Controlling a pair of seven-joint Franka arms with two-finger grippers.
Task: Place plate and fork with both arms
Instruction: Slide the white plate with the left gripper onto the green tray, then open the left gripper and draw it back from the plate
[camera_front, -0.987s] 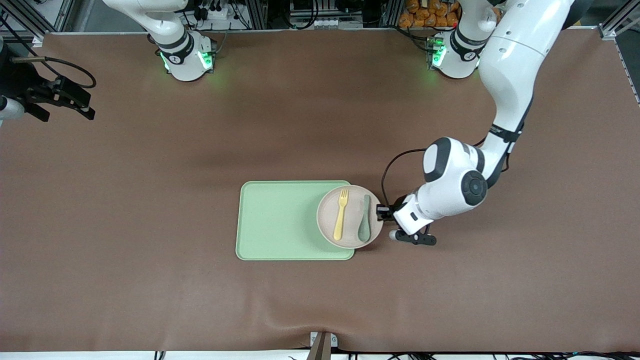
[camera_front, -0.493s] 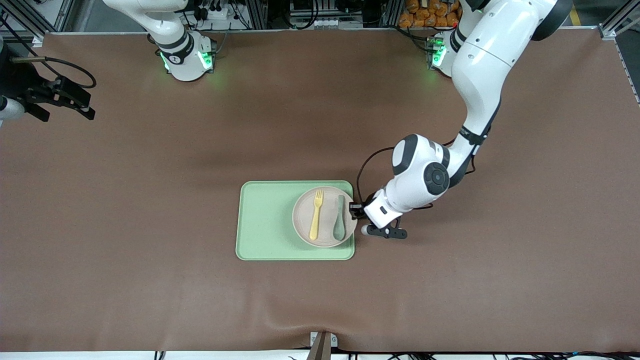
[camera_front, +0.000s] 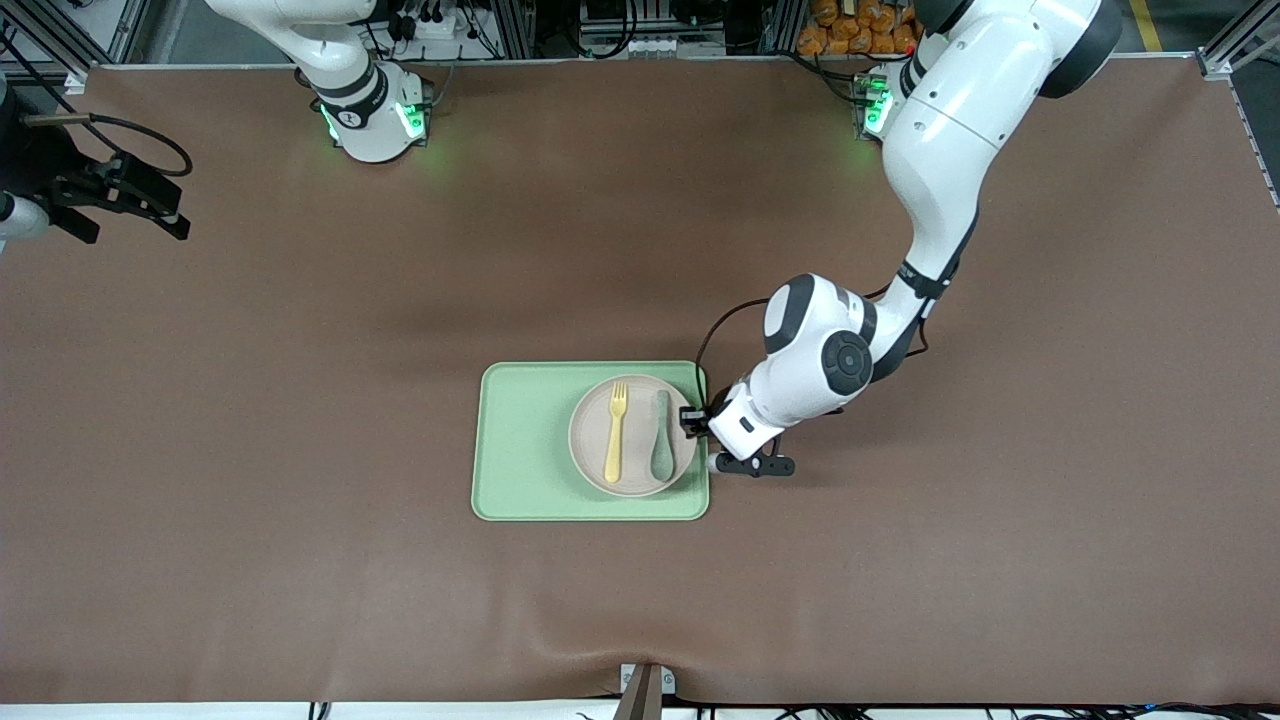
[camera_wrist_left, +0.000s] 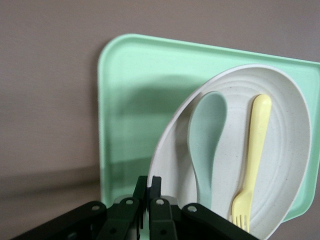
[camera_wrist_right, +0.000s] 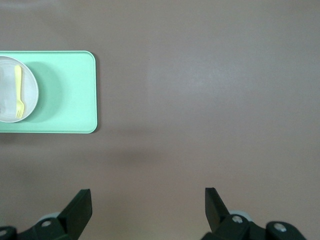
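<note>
Next, I let go of the pale speckled plate, now over the green tray, with my left gripper on the green tray's end (camera_front: 648, 443) toward the left arm.
The pale speckled plate (camera_front: 635, 398) is over the green tray (camera_front: 525, 440), at the tray's end toward the left arm. On it lie the yellow fork (camera_front: 613, 433) and a teal spoon (camera_front: 661, 448), side by side. My left gripper (camera_front: 692, 420) is shut on the plate's rim. In the left wrist view the left gripper (camera_wrist_left: 154, 182) pinches the plate (camera_wrist_left: 285, 150), which carries the fork (camera_wrist_left: 252, 155) and spoon (camera_wrist_left: 207, 135) above the tray (camera_wrist_left: 130, 90). My right gripper (camera_front: 130, 215) waits open, up over the right arm's end of the table; the right gripper (camera_wrist_right: 148, 197) holds nothing.
The right wrist view shows the tray (camera_wrist_right: 65, 100) with the plate (camera_wrist_right: 31, 95) and fork (camera_wrist_right: 19, 92) off to one side over bare brown table. A small bracket (camera_front: 645, 690) sits at the table's near edge.
My left arm has carried the plate, with fork and spoon on it, from overhanging the tray's edge toward the right arm's end, so it now lies wholly over the tray. The right arm has not moved.
</note>
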